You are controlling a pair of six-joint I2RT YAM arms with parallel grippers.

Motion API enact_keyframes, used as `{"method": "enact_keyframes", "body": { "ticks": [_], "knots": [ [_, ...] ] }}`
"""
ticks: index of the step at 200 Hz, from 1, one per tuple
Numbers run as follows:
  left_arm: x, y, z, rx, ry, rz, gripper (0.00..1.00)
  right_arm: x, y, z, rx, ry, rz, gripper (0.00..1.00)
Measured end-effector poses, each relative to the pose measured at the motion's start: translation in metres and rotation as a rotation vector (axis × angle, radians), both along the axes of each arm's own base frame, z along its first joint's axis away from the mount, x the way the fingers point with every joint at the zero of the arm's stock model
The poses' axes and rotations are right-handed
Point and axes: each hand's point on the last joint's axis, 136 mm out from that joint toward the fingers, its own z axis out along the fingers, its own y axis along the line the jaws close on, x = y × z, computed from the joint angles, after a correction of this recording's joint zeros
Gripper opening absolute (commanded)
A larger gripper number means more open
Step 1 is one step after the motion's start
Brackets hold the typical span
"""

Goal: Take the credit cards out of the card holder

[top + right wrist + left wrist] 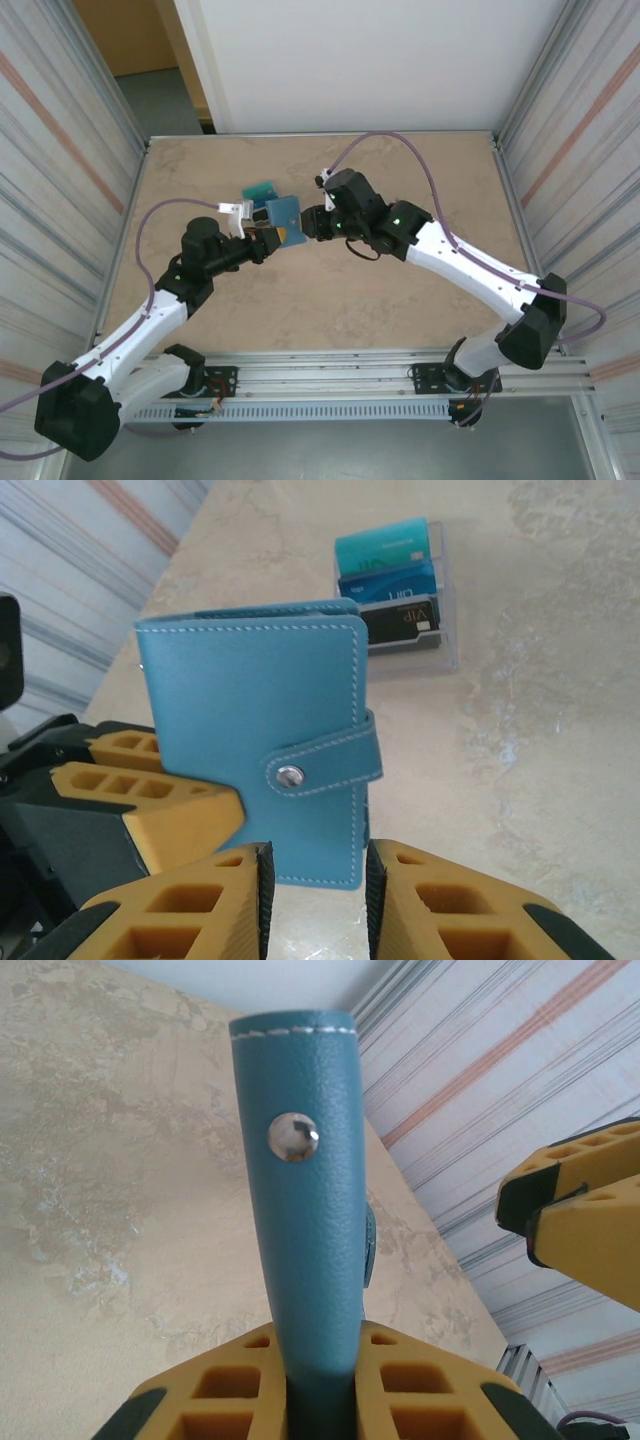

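Observation:
The snapped strap keeps the card holder shut, so I should grab the strap at its snap end with my right gripper and pull it open before reaching the cards.
The card holder [255,715] is a slate-blue wallet, closed, with its strap snapped over a metal stud [290,776]. It stands upright above the table, and my left gripper [318,1345] is shut on the lower part of its spine side. Top view: the card holder [283,214] hangs between both arms, the left gripper [268,238] under it. My right gripper [316,880] is open just in front of the holder's bottom corner, with nothing between its jaws. Three credit cards [392,578], teal, blue and dark, stand in a clear tray behind it. The holder's inside is hidden.
The clear tray with cards [262,190] sits on the marble table [420,180] just behind the left gripper. Striped walls [60,150] close both sides, and a rail [350,380] runs along the near edge. The right gripper's fingers [580,1230] show beside the wallet.

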Motion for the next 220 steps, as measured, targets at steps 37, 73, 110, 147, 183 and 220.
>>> {"method": "enact_keyframes", "body": {
  "ticks": [37,73,110,147,183,220],
  "knots": [
    [0.000,0.000,-0.001,0.002,0.003,0.000,0.00,0.003,0.018,-0.017,-0.048,0.019,0.015,0.31],
    [0.000,0.000,-0.001,0.002,0.003,0.001,0.00,0.007,0.024,-0.035,-0.097,0.043,0.016,0.33],
    [0.000,0.000,-0.001,0.002,0.004,0.000,0.00,0.010,0.029,-0.030,-0.098,0.027,0.025,0.36],
    [0.000,-0.001,-0.001,0.002,0.004,-0.001,0.00,0.011,0.034,-0.025,-0.093,0.015,0.031,0.39],
    [0.000,0.000,-0.002,0.004,0.007,0.001,0.00,0.016,0.038,-0.031,-0.112,0.016,0.025,0.39],
    [0.000,0.001,-0.005,0.010,0.017,0.006,0.00,0.017,0.037,-0.035,-0.140,0.010,0.024,0.27]
  ]
}}
